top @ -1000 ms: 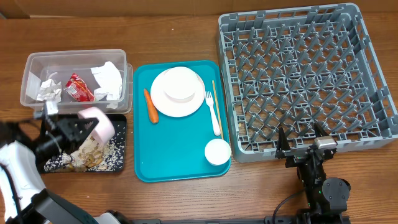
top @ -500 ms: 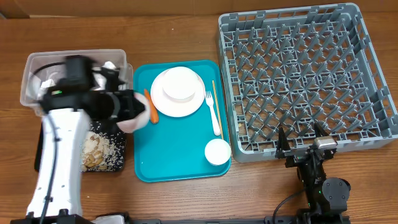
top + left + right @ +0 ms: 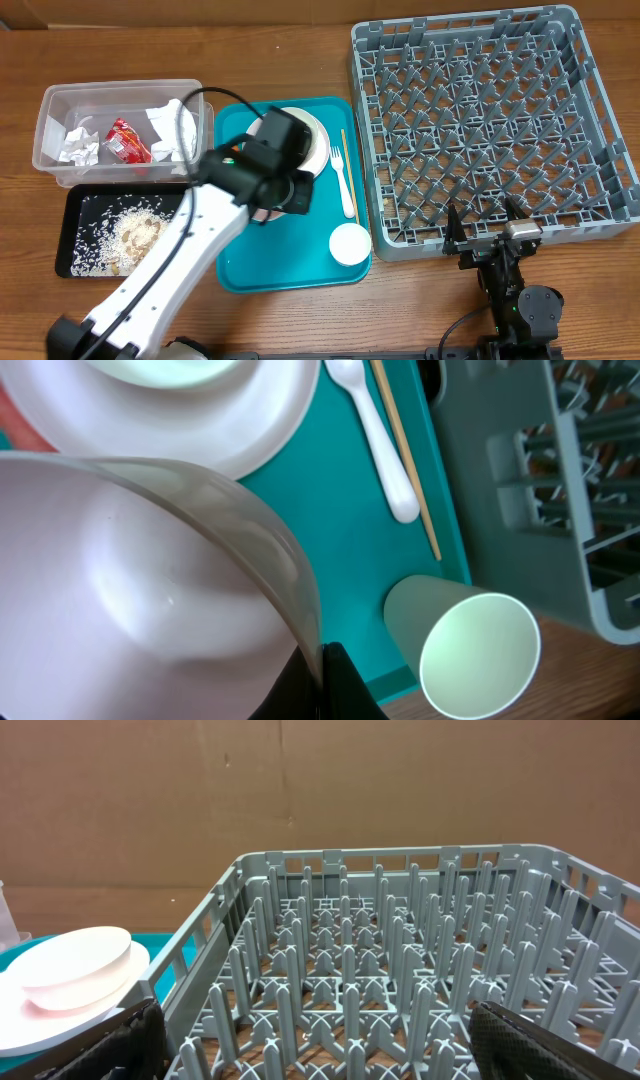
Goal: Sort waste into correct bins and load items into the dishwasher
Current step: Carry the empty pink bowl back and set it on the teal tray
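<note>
The robot's left gripper will set the pale-pink bowl down on the teal tray [image 3: 285, 218] between the white plate and the cup. The pale-pink bowl is held over the tray now.
My left gripper [image 3: 290, 195] hangs over the teal tray [image 3: 290, 260], shut on the rim of a pale-pink bowl [image 3: 130, 580]; from overhead the arm hides most of that bowl. Just behind it sit the white plate [image 3: 316, 150] with another bowl [image 3: 170, 370] on it. The fork [image 3: 343, 185] and wooden stick [image 3: 349, 170] lie to its right, the cup [image 3: 350, 243] upright at the tray's front right. The grey dish rack [image 3: 490, 120] holds nothing. My right gripper [image 3: 487, 228] stands open at the rack's front edge. I can see part of the carrot.
The clear tub [image 3: 120, 100] at back left holds napkins [image 3: 172, 130] and the red wrapper [image 3: 128, 142]. In front of it the black tray [image 3: 80, 200] carries beige food bits [image 3: 135, 235]. Bare wood borders the tray and rack.
My left arm swung right from over the black tray to above the teal tray, carrying the pink bowl. The crumbs now show uncovered in the black tray. The right arm stayed still.
</note>
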Controlling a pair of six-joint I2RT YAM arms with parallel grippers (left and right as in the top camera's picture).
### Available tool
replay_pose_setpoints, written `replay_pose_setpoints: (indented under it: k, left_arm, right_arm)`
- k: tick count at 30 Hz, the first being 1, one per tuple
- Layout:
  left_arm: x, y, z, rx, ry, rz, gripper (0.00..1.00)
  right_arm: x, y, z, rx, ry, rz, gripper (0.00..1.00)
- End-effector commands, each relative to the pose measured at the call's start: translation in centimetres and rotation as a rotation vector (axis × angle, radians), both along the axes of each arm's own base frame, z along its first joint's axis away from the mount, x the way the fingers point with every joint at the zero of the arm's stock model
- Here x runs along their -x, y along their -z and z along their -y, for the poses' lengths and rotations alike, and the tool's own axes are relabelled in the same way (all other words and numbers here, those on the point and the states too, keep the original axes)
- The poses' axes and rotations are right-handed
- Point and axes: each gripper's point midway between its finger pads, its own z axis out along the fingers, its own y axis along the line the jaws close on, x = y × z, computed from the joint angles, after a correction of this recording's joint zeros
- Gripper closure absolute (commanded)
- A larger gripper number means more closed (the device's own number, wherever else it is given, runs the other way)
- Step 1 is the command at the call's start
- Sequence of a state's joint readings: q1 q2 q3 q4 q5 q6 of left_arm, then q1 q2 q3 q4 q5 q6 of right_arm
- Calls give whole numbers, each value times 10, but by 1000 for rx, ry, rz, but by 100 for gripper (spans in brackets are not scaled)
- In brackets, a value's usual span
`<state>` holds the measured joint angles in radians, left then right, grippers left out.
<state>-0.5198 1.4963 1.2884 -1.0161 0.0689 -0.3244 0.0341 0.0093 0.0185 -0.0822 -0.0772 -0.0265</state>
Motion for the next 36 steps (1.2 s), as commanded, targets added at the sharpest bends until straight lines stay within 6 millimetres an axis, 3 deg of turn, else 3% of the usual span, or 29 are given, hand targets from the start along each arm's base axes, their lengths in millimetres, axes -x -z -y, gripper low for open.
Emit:
replay_pose_setpoints:
  k: [1, 6, 14, 18, 24, 27, 31, 36]
  left_arm:
    - [0, 28, 6, -84, -10, -50, 96]
    - [10, 62, 8, -133, 7, -175, 96]
    - [20, 80, 11, -141, 18, -263, 96]
    - [21, 80, 11, -143, 21, -266, 85]
    - [22, 80, 11, -144, 21, -271, 82]
    - [21, 80, 9, -155, 30, -267, 91]
    - [9, 72, 5, -151, 10, -239, 92]
    - [-17, 40, -13, -159, -62, -190, 96]
  right_arm:
    - [-1, 3, 2, 4, 8, 0, 0]
    - [-1, 3, 2, 4, 8, 0, 0]
    - [-1, 3, 2, 4, 8, 0, 0]
    - [-1, 3, 2, 4, 8, 0, 0]
    - [-1, 3, 2, 4, 8, 0, 0]
    - [-1, 3, 2, 4, 8, 0, 0]
    - [-1, 3, 2, 4, 8, 0, 0]
    - [-1, 3, 2, 4, 8, 0, 0]
